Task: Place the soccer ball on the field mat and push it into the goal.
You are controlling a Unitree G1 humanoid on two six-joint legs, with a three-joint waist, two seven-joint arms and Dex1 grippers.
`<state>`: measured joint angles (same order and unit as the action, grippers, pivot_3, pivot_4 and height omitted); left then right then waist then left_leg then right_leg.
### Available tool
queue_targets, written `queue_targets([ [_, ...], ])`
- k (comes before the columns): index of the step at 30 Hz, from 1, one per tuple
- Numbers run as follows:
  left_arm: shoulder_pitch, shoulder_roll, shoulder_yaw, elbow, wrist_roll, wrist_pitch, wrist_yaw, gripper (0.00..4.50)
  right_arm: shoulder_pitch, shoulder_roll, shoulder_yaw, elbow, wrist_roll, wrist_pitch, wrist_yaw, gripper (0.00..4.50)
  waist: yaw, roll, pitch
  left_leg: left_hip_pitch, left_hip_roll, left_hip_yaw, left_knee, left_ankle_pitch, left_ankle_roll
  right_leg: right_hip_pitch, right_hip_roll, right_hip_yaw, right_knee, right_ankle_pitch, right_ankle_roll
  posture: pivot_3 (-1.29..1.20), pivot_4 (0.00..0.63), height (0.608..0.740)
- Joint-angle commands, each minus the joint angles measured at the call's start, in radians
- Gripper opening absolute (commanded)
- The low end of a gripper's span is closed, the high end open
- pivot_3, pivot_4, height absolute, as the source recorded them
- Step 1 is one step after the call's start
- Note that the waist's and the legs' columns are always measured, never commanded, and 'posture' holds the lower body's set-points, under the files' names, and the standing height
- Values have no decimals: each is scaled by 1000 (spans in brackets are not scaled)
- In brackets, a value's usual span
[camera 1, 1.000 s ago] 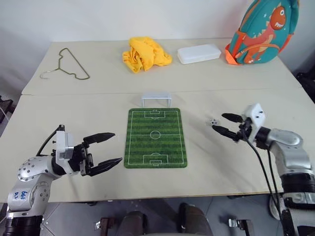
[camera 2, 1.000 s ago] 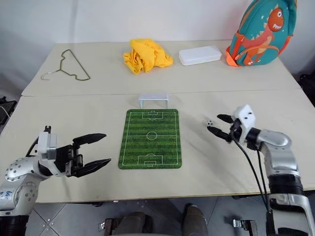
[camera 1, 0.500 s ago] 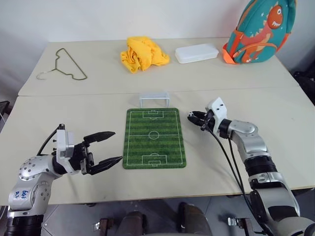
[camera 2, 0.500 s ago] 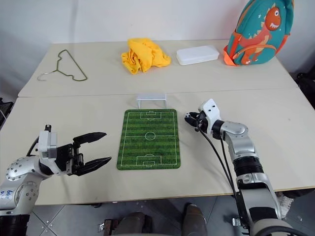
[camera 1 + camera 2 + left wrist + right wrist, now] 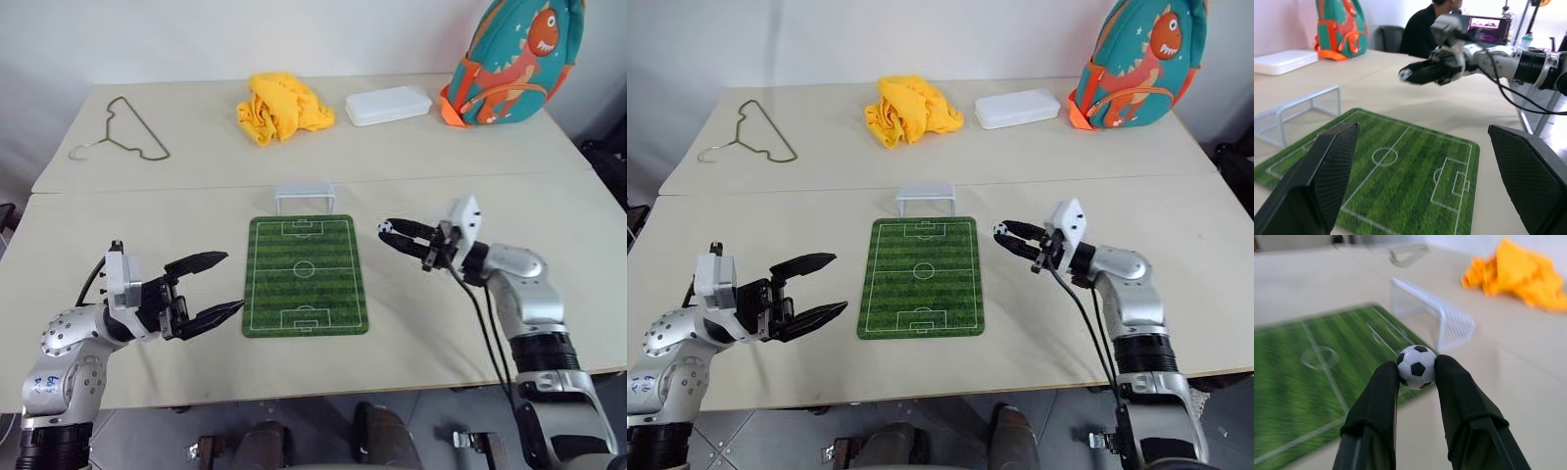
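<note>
The robot's right gripper needs to release the soccer ball inside the white penalty box at the field mat's near end (image 5: pixel 305 320).
The tiny black-and-white soccer ball (image 5: pixel 1416 366) sits pinched between the fingertips of my right gripper (image 5: pixel 389 233), which is shut on it and hovers just off the right edge of the field mat (image 5: pixel 304 274), above the table. The green striped mat lies flat at the table's middle. The white goal (image 5: pixel 305 197) stands at the mat's far end. My left gripper (image 5: pixel 217 284) is open and empty, left of the mat near the table's front edge. The left wrist view shows the mat (image 5: pixel 1400 181), the goal (image 5: pixel 1295 115) and the ball (image 5: pixel 1406 74) held beyond it.
At the back of the table lie a wire hanger (image 5: pixel 116 135), a crumpled yellow cloth (image 5: pixel 279 106), a white rectangular box (image 5: pixel 388 104) and a teal dinosaur backpack (image 5: pixel 505 59). A seam crosses the table just behind the goal. A person sits at a desk beyond the table in the left wrist view.
My right gripper shut on the ball, which lay on the table right of the mat, lifted it and carried it left to the mat's right edge. The left gripper stayed put.
</note>
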<state>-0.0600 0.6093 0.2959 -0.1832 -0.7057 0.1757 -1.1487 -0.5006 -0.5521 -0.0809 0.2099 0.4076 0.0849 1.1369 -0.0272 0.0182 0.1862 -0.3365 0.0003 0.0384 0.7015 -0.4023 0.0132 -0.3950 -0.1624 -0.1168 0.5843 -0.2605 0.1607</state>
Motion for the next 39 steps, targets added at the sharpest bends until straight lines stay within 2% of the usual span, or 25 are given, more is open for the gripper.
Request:
queue_targets([
  [1, 9, 20, -11, -6, -12, -10, -67, 4500, 77, -98, 44, -228, 88, 85, 160, 852, 2, 0, 0, 0, 0, 0, 0, 0, 0, 0, 0, 0, 0, 0, 0, 0, 150, 740],
  [3, 30, 32, -8, 12, -2, -23, -110, 4500, 83, -106, 95, -301, 100, 150, 168, 852, -1, 0, 0, 0, 0, 0, -1, 0, 0, 0, 0, -1, -1, 0, 0, 0, 150, 740],
  [7, 93, 59, 0, 86, 43, -72, -182, 4500, 54, -62, 256, -394, 21, 206, 138, 852, -11, 0, 0, 2, 1, 2, -1, 0, 0, 0, 0, 1, 0, 0, 0, 0, 150, 740],
  [13, 164, 33, 4, 152, 84, -144, -184, 4500, 7, 34, 429, -368, -131, 204, 54, 852, 6, 0, 0, 0, 0, 0, 0, 0, 0, -1, 0, 0, 1, 0, -1, 0, 150, 740],
  [22, 209, 3, -9, 93, 79, -147, -141, 4500, -32, 92, 480, -244, -235, 184, -6, 852, -1, -1, 0, -1, 0, -1, 0, 0, 0, -1, 0, -1, 0, 0, -1, 0, 150, 740],
  [39, 194, 16, 15, 77, 68, -146, -123, 4500, -58, 148, 508, -166, -269, 160, 14, 852, -1, -1, 0, -1, 0, 0, -1, 0, 0, -2, 0, -1, 1, 0, -1, 0, 150, 740],
])
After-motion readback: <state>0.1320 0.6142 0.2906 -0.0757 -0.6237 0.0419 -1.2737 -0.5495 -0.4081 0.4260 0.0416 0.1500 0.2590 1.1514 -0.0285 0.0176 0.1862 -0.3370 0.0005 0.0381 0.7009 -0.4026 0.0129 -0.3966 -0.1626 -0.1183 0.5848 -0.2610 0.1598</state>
